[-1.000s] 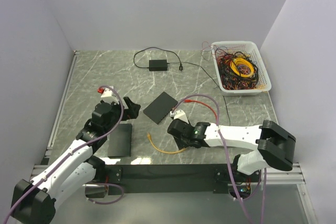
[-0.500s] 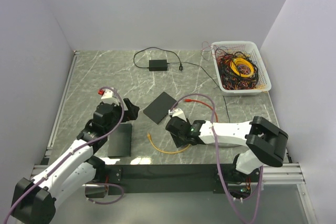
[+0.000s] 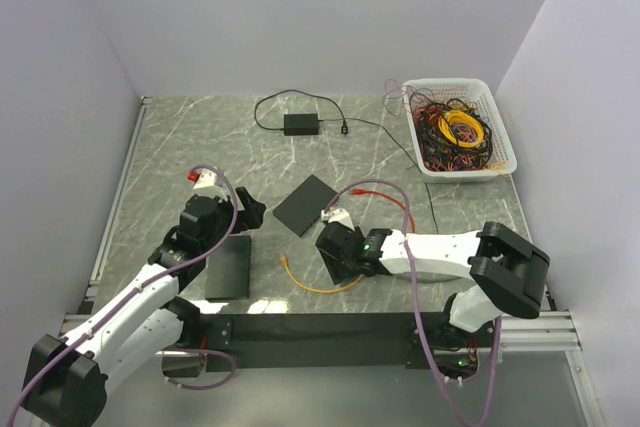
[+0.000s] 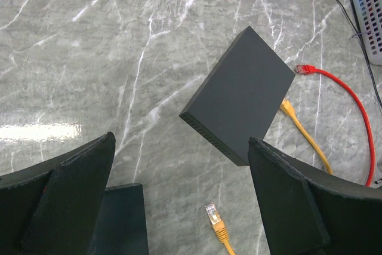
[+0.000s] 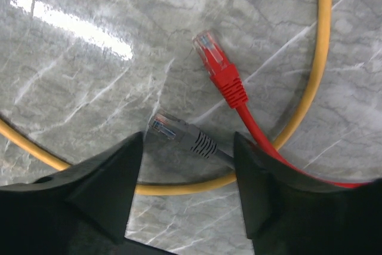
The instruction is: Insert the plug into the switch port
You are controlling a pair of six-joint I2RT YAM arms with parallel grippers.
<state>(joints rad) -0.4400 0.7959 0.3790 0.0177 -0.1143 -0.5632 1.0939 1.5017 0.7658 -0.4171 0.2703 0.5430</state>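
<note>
The grey plug lies slanted across my right fingers; closing that gripper will swing the plug straighter and grip the plug's ribbed part (image 5: 203, 145).
The dark grey switch (image 3: 306, 204) lies flat mid-table and also shows in the left wrist view (image 4: 242, 97). My right gripper (image 3: 336, 265) is open and low over the table. In the right wrist view (image 5: 188, 147) a grey plug (image 5: 179, 132) lies between its fingers. A red plug (image 5: 215, 58) and a yellow cable (image 5: 313, 82) lie close by. My left gripper (image 3: 248, 212) is open and empty (image 4: 182, 141), left of the switch. A loose yellow plug (image 4: 213, 216) lies below the switch. Another yellow plug (image 4: 287, 107) lies against the switch's right side.
A second dark box (image 3: 229, 265) lies by the left arm. A red cable (image 3: 392, 197) curves right of the switch. A white basket (image 3: 505, 160) of tangled cables stands at the back right. A black power adapter (image 3: 300, 124) with its cord lies at the back.
My right gripper has moved a little to the left, with its elbow swinging in. It has stayed still for the last half second. The left arm has barely moved.
</note>
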